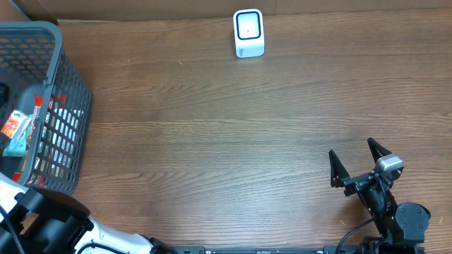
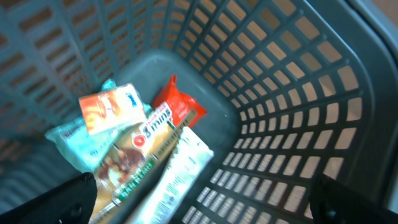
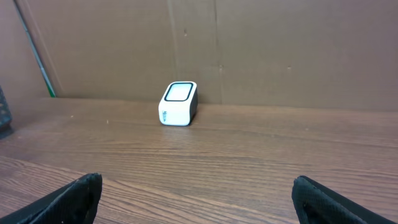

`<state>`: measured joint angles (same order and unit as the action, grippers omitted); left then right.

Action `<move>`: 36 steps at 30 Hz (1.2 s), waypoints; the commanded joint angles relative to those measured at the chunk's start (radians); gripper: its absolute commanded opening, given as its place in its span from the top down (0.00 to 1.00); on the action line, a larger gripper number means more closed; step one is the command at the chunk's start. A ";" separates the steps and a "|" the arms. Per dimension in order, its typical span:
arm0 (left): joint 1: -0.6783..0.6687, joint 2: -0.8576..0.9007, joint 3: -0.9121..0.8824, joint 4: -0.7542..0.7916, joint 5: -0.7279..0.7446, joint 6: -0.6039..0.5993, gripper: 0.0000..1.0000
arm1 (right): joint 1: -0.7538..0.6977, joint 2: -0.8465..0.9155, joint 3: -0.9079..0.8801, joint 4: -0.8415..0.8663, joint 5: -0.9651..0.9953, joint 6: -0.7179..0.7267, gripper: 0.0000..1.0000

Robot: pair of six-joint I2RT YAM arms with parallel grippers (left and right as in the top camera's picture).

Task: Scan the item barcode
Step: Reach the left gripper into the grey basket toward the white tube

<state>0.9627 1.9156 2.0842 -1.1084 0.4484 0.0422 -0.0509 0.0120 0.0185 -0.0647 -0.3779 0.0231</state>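
My left gripper should move next to the middle of the long white packet (image 1: 62, 141) (image 2: 163, 198) beside the brown packet and close there.
Several packaged items lie in the bottom of the grey plastic basket (image 2: 298, 93): an orange-and-white packet (image 2: 109, 107), a teal packet (image 2: 71, 138), a brown packet with a red end and a green band (image 2: 127, 168) and a long white packet (image 2: 183, 165). My left gripper (image 2: 202, 190) hangs open above them and holds nothing. The white barcode scanner (image 1: 248, 33) stands at the table's far edge, also seen as the scanner (image 3: 178, 103) in the right wrist view. My right gripper (image 1: 351, 148) is open and empty near the front right, facing the scanner.
The basket (image 1: 67, 85) fills the table's left end, with the left arm (image 1: 49, 219) reaching in from the front left corner. A brown cardboard wall (image 3: 280, 50) stands behind the scanner. Bare wooden tabletop (image 1: 233, 141) lies between basket, scanner and right arm.
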 commanded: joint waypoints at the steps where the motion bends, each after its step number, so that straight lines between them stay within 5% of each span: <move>1: -0.035 0.003 0.000 0.019 -0.050 0.117 0.04 | 0.005 -0.009 -0.004 0.003 -0.013 0.004 0.00; 22: -0.055 0.247 -0.069 -0.081 -0.119 0.175 0.17 | 0.005 -0.009 -0.004 0.002 -0.013 0.004 0.00; 36: -0.120 0.422 -0.073 -0.124 -0.192 0.206 0.36 | 0.005 -0.009 -0.004 0.000 -0.013 0.004 0.00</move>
<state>0.8661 2.3066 2.0144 -1.2350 0.2909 0.2207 -0.0509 0.0120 0.0185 -0.0681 -0.3885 0.0231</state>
